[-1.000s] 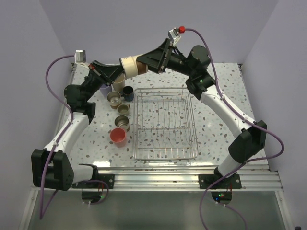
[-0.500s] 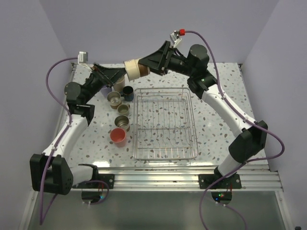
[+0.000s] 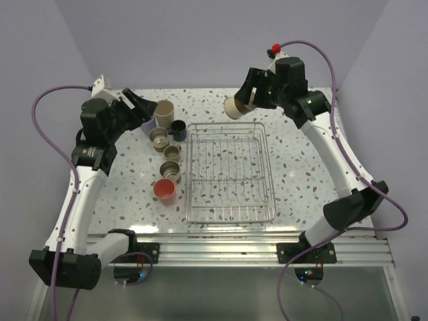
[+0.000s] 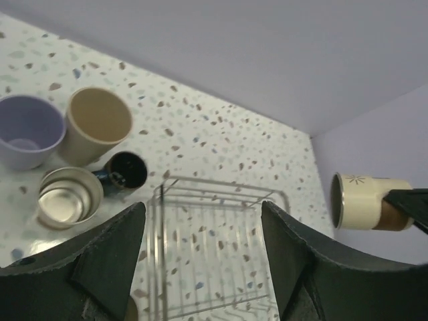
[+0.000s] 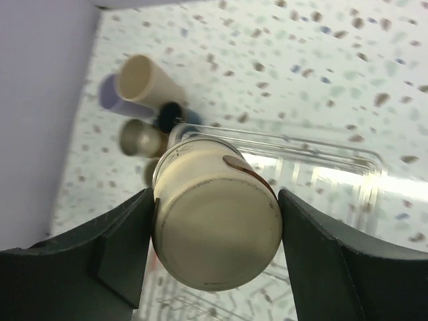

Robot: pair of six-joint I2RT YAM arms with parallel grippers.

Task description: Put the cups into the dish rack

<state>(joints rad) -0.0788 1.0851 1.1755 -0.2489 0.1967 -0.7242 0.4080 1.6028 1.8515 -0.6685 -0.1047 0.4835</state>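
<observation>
I need to use my right gripper to set the cream cup, now above the rack's far edge, free inside the dish rack's far corner [image 3: 251,145], away from the row of cups.
My right gripper [image 3: 245,101] is shut on a cream cup [image 3: 233,108] with a brown band, held on its side in the air above the far edge of the dish rack [image 3: 227,215]. In the right wrist view the cup [image 5: 217,227] fills the gap between both fingers [image 5: 124,244]. My left gripper [image 3: 138,107] is open and holds nothing, raised over the cups at the far left. Below it stand a lavender tumbler [image 4: 27,130], a beige tumbler [image 4: 97,124], a dark blue mug [image 4: 126,172] and a steel cup [image 4: 67,197]. The wire rack [image 4: 221,200] holds nothing.
Left of the rack stands a row of cups: the beige tumbler [image 3: 164,112], the blue mug [image 3: 178,128], steel cups [image 3: 159,139] [image 3: 170,152] [image 3: 170,169] and a coral-pink cup [image 3: 164,190]. Purple walls close the table's back and sides.
The left gripper opened, let go of the cream cup and drew back to the left. The right gripper kept the cup and carried it right, over the rack's far edge.
</observation>
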